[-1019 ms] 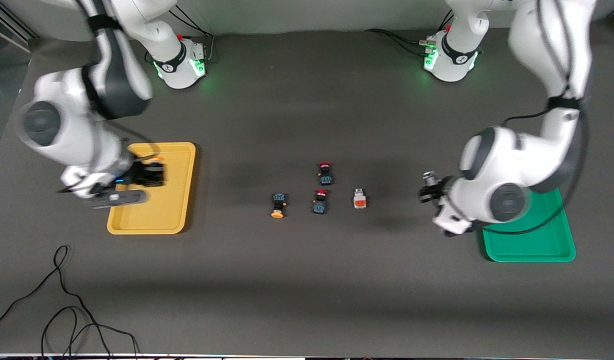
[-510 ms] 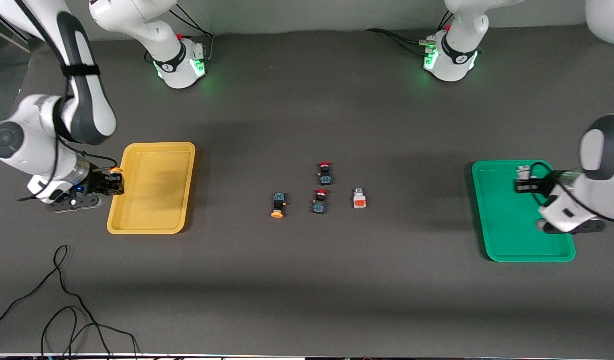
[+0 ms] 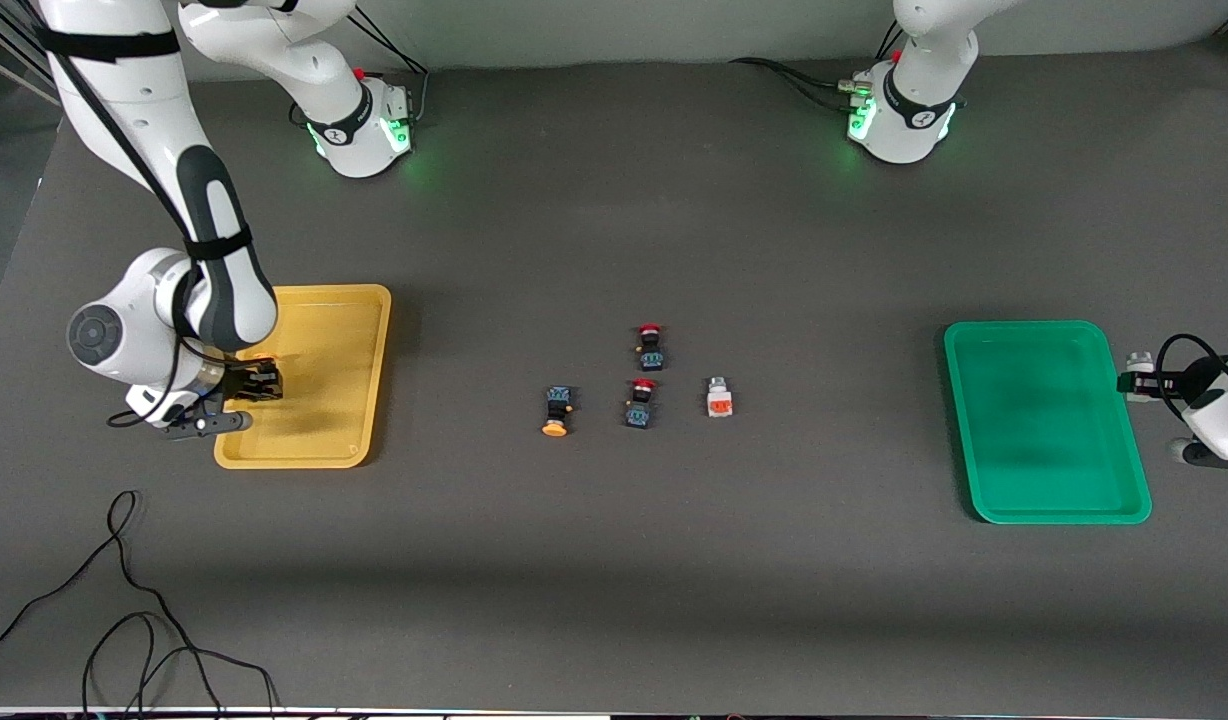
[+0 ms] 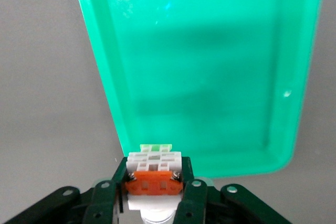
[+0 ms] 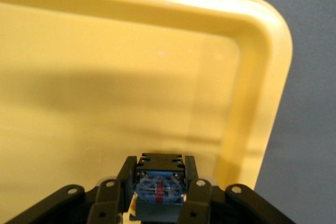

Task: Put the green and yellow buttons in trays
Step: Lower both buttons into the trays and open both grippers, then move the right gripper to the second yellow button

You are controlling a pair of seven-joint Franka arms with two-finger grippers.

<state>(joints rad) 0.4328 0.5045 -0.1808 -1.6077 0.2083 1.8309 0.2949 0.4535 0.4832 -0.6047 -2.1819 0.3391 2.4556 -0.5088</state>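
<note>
Next, my left gripper sets the white button with the orange block, now at the green tray's rim, down on the green tray's bottom (image 3: 1091, 434) (image 4: 157, 107), inside the tray's rim near it.
My right gripper (image 3: 258, 384) is shut on a black-bodied yellow button (image 5: 159, 184) and hangs low over the yellow tray (image 3: 324, 400), near its rim at the right arm's end; the yellow tray (image 5: 131, 77) fills the right wrist view. My left gripper (image 3: 1139, 385) is shut on a white button with an orange block (image 4: 154, 174), at the rim of the green tray (image 3: 1034, 430) at the left arm's end; the green tray (image 4: 210, 61) lies bare. On the table between the trays lie an orange-yellow capped button (image 3: 556, 410) and a white button with an orange-red block (image 3: 719, 398).
Two red-capped black switches (image 3: 651, 346) (image 3: 642, 402) lie between the loose buttons. A black cable (image 3: 124, 600) curls on the table near the front camera at the right arm's end. The arm bases (image 3: 359, 125) (image 3: 899, 115) stand along the table's back edge.
My left gripper has carried the white button across the green tray to its rim at the left arm's end. My right gripper swung out to the yellow tray's edge and came back over it, lower.
</note>
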